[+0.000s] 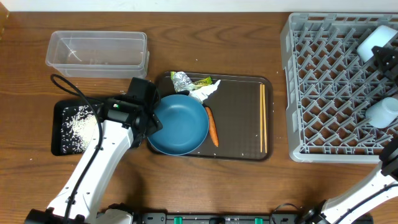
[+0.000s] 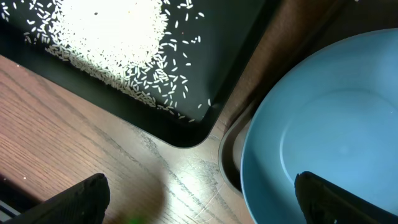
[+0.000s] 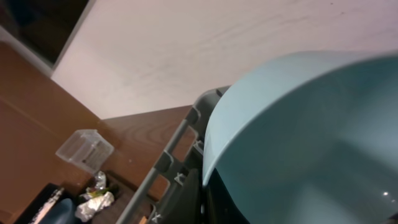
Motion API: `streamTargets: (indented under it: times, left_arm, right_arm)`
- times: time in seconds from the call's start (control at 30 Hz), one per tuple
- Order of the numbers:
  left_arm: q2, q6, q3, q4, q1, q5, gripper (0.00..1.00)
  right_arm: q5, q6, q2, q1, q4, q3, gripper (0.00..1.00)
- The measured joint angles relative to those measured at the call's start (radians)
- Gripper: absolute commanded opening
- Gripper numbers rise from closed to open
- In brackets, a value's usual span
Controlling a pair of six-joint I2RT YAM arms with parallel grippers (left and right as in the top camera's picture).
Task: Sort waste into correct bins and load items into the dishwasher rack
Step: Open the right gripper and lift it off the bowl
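The robot's right gripper should set the small pale-blue bowl down in the dishwasher rack [image 1: 380, 63], slightly behind the cup.
The large dark-blue bowl [image 1: 180, 124] sits on the left of the brown serving tray [image 1: 239, 134]. My left gripper [image 1: 149, 121] hangs open at its left rim. One finger [image 2: 74, 202] is over the table and the other over the bowl [image 2: 323, 124]. The carrot [image 1: 212, 126], foil [image 1: 181, 79], wrapper [image 1: 200, 81], tissue [image 1: 204, 92] and chopsticks [image 1: 263, 118] lie on the serving tray. Rice [image 1: 79, 124] fills the black tray [image 1: 59, 140]. My right gripper [image 1: 385, 60] is over the dishwasher rack [image 1: 329, 93], shut on the small pale-blue bowl's [image 3: 311, 137] rim. The cup [image 1: 382, 112] stands in the rack.
The clear tub [image 1: 96, 50] stands at the back left, behind the black tray. The black tray's corner [image 2: 186, 134] almost meets the serving tray's rim [image 2: 227, 155]. Bare wood lies between the serving tray and the rack.
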Motion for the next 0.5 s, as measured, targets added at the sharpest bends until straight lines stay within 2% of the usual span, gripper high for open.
streamTargets:
  times: [0.5]
  left_arm:
    - [0.0,0.0,0.0,0.0,0.0,0.0,0.98]
  right_arm:
    - [-0.039,0.056,0.043,-0.002,0.008,0.0,0.01]
